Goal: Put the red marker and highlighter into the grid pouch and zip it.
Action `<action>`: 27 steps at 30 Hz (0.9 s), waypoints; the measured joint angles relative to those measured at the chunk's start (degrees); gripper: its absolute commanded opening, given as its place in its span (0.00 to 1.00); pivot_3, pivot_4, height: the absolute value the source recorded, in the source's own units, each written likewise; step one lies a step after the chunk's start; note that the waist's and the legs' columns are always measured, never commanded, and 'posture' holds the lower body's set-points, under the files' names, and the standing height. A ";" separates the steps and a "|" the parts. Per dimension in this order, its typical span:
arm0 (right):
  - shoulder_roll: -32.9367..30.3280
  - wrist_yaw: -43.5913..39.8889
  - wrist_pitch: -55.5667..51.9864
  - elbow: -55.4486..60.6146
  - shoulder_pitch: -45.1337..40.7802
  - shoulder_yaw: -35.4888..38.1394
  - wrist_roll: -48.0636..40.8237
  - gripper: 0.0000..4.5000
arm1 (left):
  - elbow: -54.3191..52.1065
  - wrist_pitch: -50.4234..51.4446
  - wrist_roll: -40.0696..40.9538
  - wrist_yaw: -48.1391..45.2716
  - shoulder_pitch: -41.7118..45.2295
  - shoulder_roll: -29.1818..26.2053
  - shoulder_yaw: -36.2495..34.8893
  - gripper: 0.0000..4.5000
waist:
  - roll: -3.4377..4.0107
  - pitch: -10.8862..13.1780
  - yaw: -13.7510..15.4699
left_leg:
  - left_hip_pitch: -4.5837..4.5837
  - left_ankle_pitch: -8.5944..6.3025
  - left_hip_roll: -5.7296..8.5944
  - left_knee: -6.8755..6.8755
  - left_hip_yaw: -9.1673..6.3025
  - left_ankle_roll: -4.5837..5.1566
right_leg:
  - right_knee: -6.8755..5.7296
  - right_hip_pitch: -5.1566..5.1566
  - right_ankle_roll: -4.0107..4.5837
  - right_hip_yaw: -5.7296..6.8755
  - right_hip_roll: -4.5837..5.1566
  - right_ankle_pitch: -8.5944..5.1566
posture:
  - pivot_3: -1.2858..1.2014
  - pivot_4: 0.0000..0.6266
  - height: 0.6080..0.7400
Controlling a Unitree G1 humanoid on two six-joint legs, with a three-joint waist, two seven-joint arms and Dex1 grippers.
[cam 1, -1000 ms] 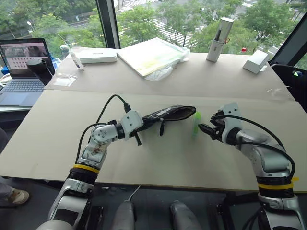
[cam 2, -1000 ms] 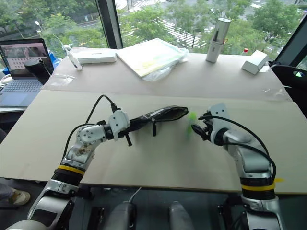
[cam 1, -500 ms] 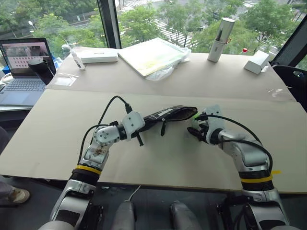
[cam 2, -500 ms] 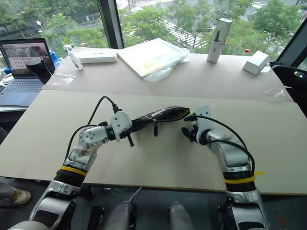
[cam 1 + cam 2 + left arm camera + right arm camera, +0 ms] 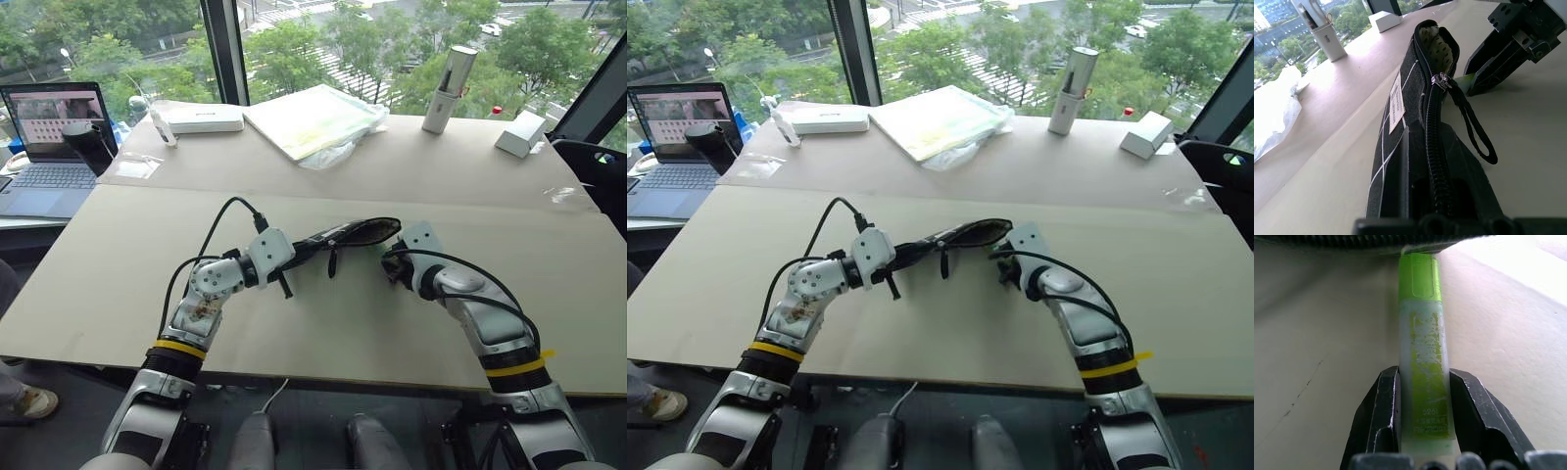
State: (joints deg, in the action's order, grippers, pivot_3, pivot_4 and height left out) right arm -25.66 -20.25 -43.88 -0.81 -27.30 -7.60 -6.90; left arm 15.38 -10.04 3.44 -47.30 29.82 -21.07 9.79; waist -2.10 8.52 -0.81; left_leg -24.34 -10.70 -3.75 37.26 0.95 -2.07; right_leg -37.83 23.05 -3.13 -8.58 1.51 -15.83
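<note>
Next, I let go of the light-green highlighter with my right gripper inside the opening of the grid pouch [image 5: 361, 234], between the pouch's zip edges.
My left gripper [image 5: 291, 254] is shut on one end of the grid pouch [image 5: 348, 233], a black fabric pouch with white grid lines, and holds it on edge just above the table. Its zip is open, the mouth [image 5: 1434, 41] gapes at the far end, and the pull strap [image 5: 1474, 129] hangs down. The light-green highlighter [image 5: 1422, 352] lies on the table, its cap end right by the pouch's mouth. My right gripper [image 5: 1421, 377] is shut on its barrel, one finger on each side. From the head camera, this gripper [image 5: 394, 264] sits just beside the pouch's open end. The red marker is hidden.
At the far left stands an open laptop [image 5: 49, 137]. Along the back of the table are a white box [image 5: 204, 118], a plastic-wrapped pad [image 5: 313, 117], an upright silver cylinder [image 5: 446, 88] and a small white box [image 5: 519, 132].
My right gripper has moved left to the highlighter beside the pouch's mouth, and its fingers have closed on the barrel. The left gripper and the pouch have stayed where they were.
</note>
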 measured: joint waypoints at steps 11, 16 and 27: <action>-15.73 -3.04 24.59 -17.30 -7.46 7.45 5.61 0.23 | -0.90 0.20 0.02 -0.24 0.00 -0.16 0.11 0.00 | 0.10 0.08 -0.61 | -0.16 0.00 0.02 -0.36 0.01 0.01 | 0.26 0.22 0.01 -0.04 0.02 0.01 | 0.52 0.24 0.97; -23.48 -19.08 43.14 -10.72 -2.31 7.71 3.67 0.23 | -0.95 0.34 0.14 -0.66 0.01 -0.26 0.18 0.00 | 0.11 0.08 -0.94 | -0.09 -0.04 0.01 -0.41 -0.02 0.07 | 0.42 0.05 0.00 -0.02 0.02 0.00 | 0.52 0.24 0.97; -26.32 -32.02 59.53 -8.46 -0.89 1.34 9.63 0.23 | -0.89 0.34 0.15 -1.40 0.25 0.37 0.40 0.00 | 0.13 0.12 -1.31 | -0.09 -0.03 0.05 -0.32 0.00 0.06 | 0.40 0.05 -0.01 -0.05 0.07 0.02 | 0.52 0.24 0.97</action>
State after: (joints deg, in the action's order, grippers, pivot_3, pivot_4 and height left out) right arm -51.98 -52.26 15.66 -9.26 -28.19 -6.26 2.73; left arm 14.49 -9.70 3.59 -48.71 30.07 -20.70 10.19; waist -1.96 8.63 -2.12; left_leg -24.43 -10.74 -3.70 36.94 0.95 -2.01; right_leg -37.42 23.10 -3.15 -8.63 1.57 -15.81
